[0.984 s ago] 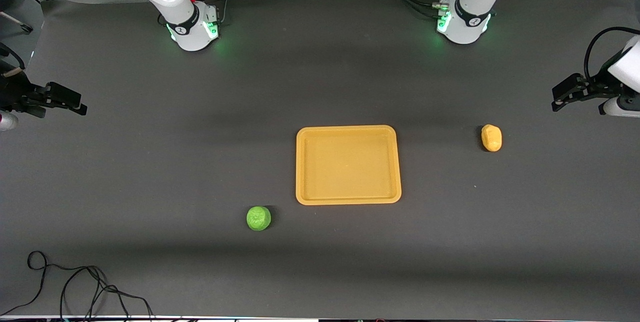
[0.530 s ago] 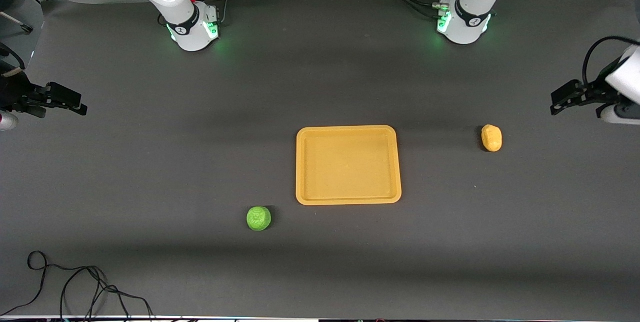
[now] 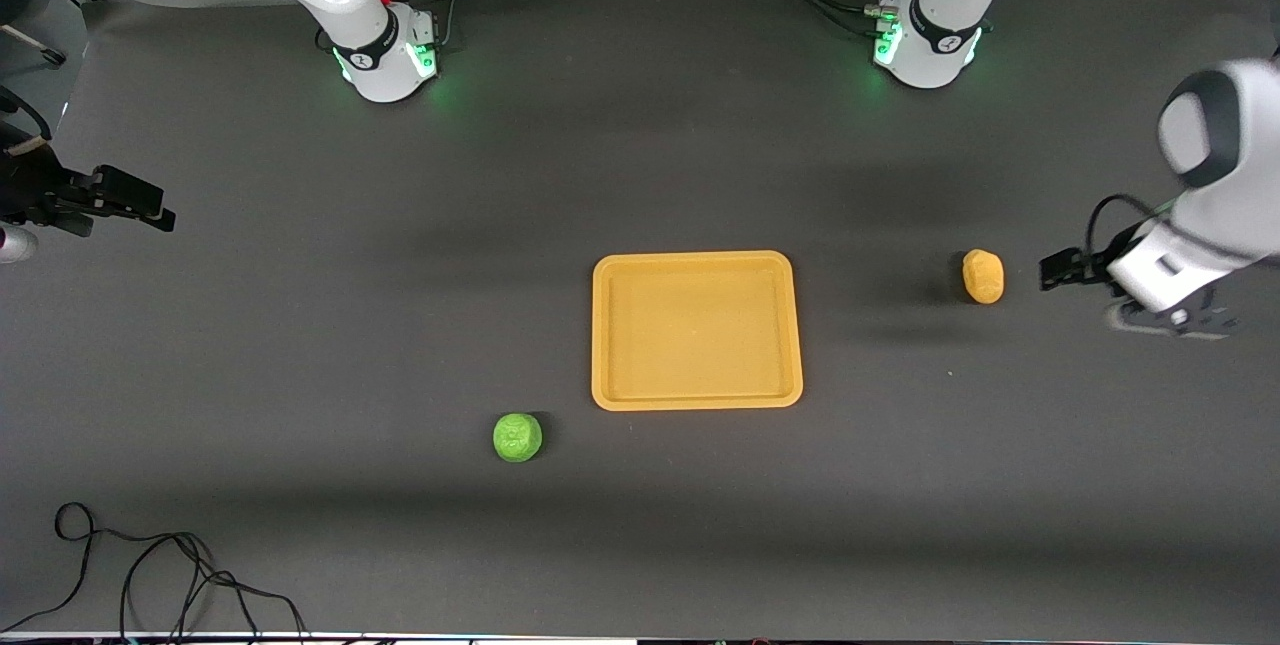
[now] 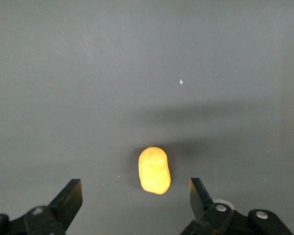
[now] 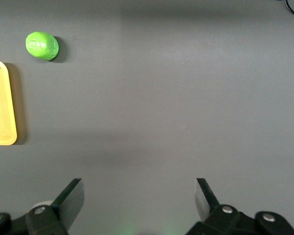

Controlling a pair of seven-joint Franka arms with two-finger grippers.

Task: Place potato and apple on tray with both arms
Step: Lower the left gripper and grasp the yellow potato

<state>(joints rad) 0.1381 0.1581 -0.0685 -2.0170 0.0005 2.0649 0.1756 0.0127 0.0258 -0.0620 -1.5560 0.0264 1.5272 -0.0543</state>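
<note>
The potato beside the tray is next for my left gripper, which should go to it and close around the potato's middle [image 3: 984, 277] [image 4: 155, 172], across its long sides.
The yellow-orange tray [image 3: 697, 330] lies flat at the table's middle with nothing on it. The green apple [image 3: 517, 437] rests on the table nearer the front camera than the tray, toward the right arm's end. The potato [image 3: 983, 276] lies beside the tray toward the left arm's end. My left gripper [image 3: 1050, 272] hangs open over the table close beside the potato, not touching it. In the left wrist view the potato [image 4: 154, 170] shows just ahead of the open left gripper [image 4: 134, 188]. My right gripper [image 3: 160, 215] waits open at the right arm's end. The right wrist view shows the right gripper [image 5: 138, 185], the apple [image 5: 42, 46] and the tray's corner [image 5: 1, 103].
A black cable [image 3: 150, 575] loops on the table at the corner nearest the front camera, at the right arm's end. The two arm bases [image 3: 385, 55] [image 3: 930, 45] stand along the edge farthest from that camera.
My left arm has swung in from the table's end and brought its open gripper close beside the potato. The right arm, tray, apple and potato have not moved.
</note>
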